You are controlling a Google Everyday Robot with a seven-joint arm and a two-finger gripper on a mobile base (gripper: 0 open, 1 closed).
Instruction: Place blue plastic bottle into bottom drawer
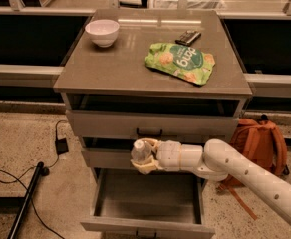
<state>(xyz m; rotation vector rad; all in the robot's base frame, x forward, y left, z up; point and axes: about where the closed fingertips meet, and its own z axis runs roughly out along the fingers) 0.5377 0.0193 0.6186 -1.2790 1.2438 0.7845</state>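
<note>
My gripper is going to let go of the plastic bottle, now hanging above the open bottom drawer, near the middle of the open bottom drawer's grey bottom (156,193).
My gripper (144,156) is shut on the plastic bottle (139,151), a clear bottle with a white cap, held upright. It hangs in front of the middle drawer, above the open bottom drawer (148,198). The bottom drawer is pulled out and its grey inside shows bare. My white arm (235,171) reaches in from the lower right.
On the cabinet top (120,63) stand a white bowl (102,32), a green snack bag (180,62) and a small dark bar (188,37). An orange backpack (260,143) leans at the cabinet's right. A black cable and plug (61,144) lie on the floor at left.
</note>
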